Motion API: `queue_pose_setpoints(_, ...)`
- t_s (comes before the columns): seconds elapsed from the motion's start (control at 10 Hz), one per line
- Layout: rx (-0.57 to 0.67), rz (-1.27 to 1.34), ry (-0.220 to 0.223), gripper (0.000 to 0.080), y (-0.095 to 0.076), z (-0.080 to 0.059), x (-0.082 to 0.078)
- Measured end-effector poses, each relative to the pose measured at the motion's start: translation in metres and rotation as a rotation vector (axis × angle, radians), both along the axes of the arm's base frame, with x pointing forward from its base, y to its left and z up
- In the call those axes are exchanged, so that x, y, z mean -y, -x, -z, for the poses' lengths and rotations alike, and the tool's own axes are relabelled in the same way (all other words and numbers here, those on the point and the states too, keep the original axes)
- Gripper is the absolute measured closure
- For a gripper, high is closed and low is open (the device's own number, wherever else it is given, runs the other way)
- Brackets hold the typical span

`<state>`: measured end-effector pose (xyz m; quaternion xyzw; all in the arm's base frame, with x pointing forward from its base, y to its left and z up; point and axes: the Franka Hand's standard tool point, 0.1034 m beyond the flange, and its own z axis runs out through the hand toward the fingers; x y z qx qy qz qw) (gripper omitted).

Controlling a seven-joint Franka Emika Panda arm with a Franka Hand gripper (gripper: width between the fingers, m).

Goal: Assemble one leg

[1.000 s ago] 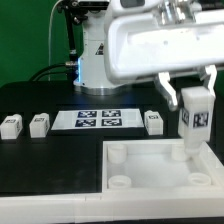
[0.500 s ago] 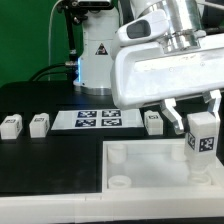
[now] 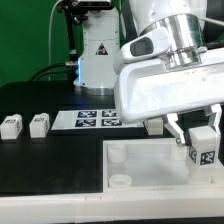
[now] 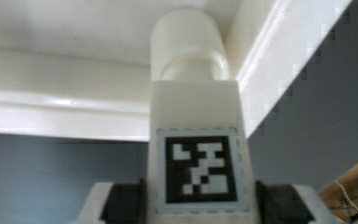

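Observation:
My gripper is holding the white leg at a low slant at the panel's corner, so it needs to open, tilt upright and grab the leg's top (image 3: pixel 203 131) from above.
My gripper (image 3: pixel 198 132) is shut on a white leg (image 3: pixel 203 146) with a black-and-white tag, holding it upright over the near right corner of the large white panel (image 3: pixel 150 170). In the wrist view the leg (image 4: pixel 197 110) fills the middle, its tag facing the camera, with the dark finger pads (image 4: pixel 126 197) pressed on both sides; its round tip points at the panel's raised edge (image 4: pixel 87 75). Three more legs lie on the black table: two at the exterior view's left (image 3: pixel 11 125) (image 3: pixel 39 124) and one partly hidden behind the gripper (image 3: pixel 154 125).
The marker board (image 3: pixel 95 119) lies behind the panel. The robot base (image 3: pixel 95 50) stands at the back. The panel has round corner sockets (image 3: pixel 117 153) (image 3: pixel 118 181). The gripper's big white body (image 3: pixel 165 85) hides the right back part of the table.
The gripper has moved down and a little toward the exterior view's right with the leg, bringing it lower over the panel's near right corner.

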<state>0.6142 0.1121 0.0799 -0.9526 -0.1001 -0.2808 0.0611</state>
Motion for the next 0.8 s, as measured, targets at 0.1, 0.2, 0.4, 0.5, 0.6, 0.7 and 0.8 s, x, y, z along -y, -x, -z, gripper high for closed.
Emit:
queue_pose_setpoints(0.1,0.019,0.006,-0.002,0.0507,-0.0008,0.0027,0.0008)
queue_pose_setpoints(0.2,0.035,0.011,-0.003,0.0507,-0.0012,0.0038,0.0012)
queue_pose_setpoints(0.4,0.027,0.009,-0.003,0.0507,-0.0013,0.0038,0.0012)
queue_pose_setpoints(0.5,0.022,0.009,-0.003,0.0507,-0.0005,0.0051,0.0012)
queue_pose_setpoints(0.6,0.021,0.009,-0.003,0.0314,-0.0005,0.0051,0.0013)
queue_pose_setpoints(0.7,0.021,0.009,-0.003,0.0314,-0.0005,0.0052,0.0013)
queue_pose_setpoints(0.8,0.021,0.009,-0.003,0.0182,-0.0005,0.0053,0.0014)
